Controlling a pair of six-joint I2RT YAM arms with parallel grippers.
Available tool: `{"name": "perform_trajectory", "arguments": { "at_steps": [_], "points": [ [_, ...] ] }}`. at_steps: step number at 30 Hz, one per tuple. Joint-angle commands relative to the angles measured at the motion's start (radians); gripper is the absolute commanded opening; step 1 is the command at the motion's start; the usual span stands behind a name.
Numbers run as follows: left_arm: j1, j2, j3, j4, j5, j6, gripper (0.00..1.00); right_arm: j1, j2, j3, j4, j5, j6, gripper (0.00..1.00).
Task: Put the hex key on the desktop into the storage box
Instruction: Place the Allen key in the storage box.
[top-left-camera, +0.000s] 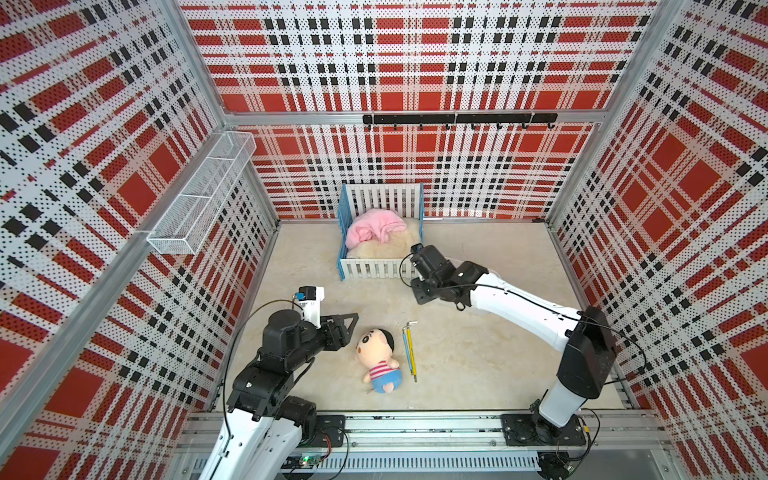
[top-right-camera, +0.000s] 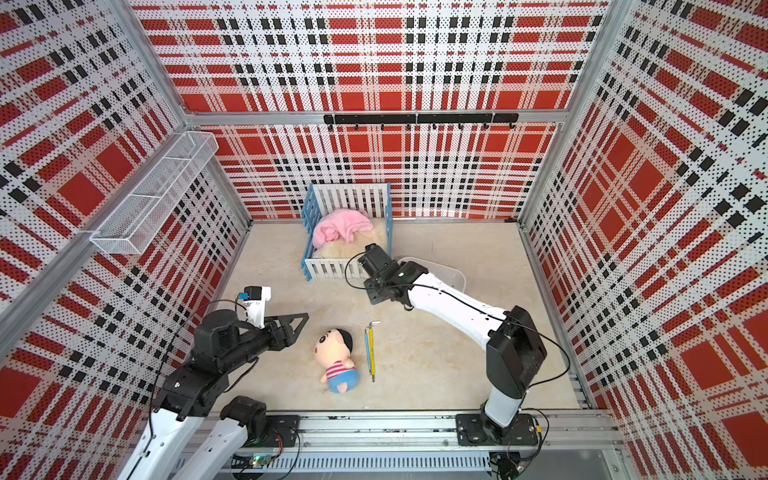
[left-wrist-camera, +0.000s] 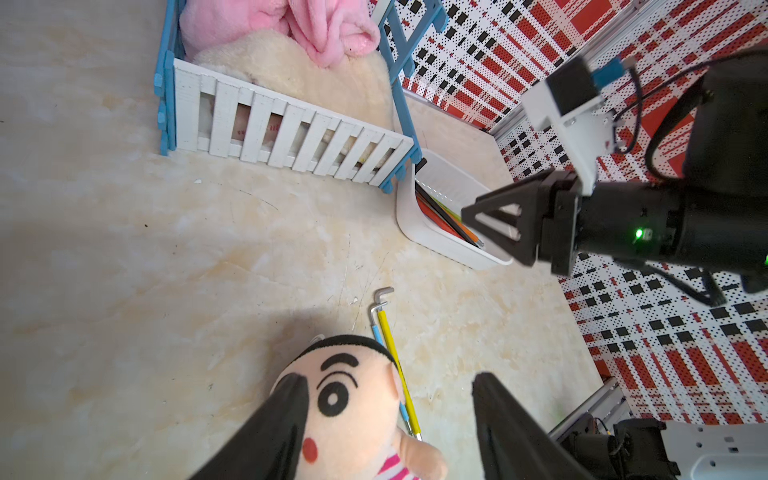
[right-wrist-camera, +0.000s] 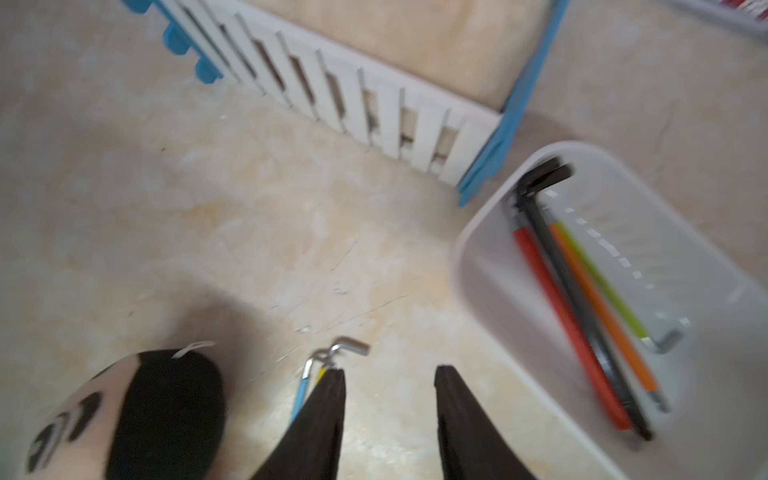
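Observation:
My right gripper will close on the upper part of the yellow sleeve (top-left-camera: 409, 336) (right-wrist-camera: 320, 377), below the yellow hex key's bent end.
Two hex keys lie side by side on the beige desktop (top-left-camera: 478, 353), one with a yellow sleeve (top-left-camera: 411, 353) and one with a blue sleeve (top-left-camera: 405, 347). Their bent ends point toward the crib. The white storage box (top-right-camera: 455, 275) stands beside the crib's corner, partly behind my right arm. It holds several hex keys (right-wrist-camera: 582, 299) with red, black, orange and green sleeves. My right gripper (right-wrist-camera: 390, 370) is open and empty. It hangs above the desktop between the box (right-wrist-camera: 463, 257) and the bent ends of the two keys (right-wrist-camera: 351, 347). My left gripper (left-wrist-camera: 388, 378) is open over the doll, holding nothing.
A plush doll (top-left-camera: 378, 357) lies right beside the two keys. The blue-and-white crib (top-left-camera: 380, 266) with a pink blanket stands at the back. A wire-mesh basket (top-left-camera: 199, 195) hangs on the left wall and a black hook rail (top-left-camera: 457, 119) on the back wall.

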Motion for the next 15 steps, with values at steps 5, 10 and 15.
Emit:
{"name": "perform_trajectory", "arguments": {
  "at_steps": [5, 10, 15],
  "points": [
    [0.006, -0.026, -0.005, 0.008, -0.025, -0.010, 0.68, 0.090, 0.144, 0.004, -0.134, -0.198, 0.314, 0.39],
    [0.007, -0.040, -0.002, 0.005, -0.033, -0.011, 0.68, 0.080, 0.213, 0.033, -0.182, -0.258, 0.336, 0.36],
    [0.007, -0.052, -0.005, -0.001, -0.039, -0.014, 0.68, 0.077, 0.261, 0.062, -0.218, -0.266, 0.354, 0.31]
  ]
}}
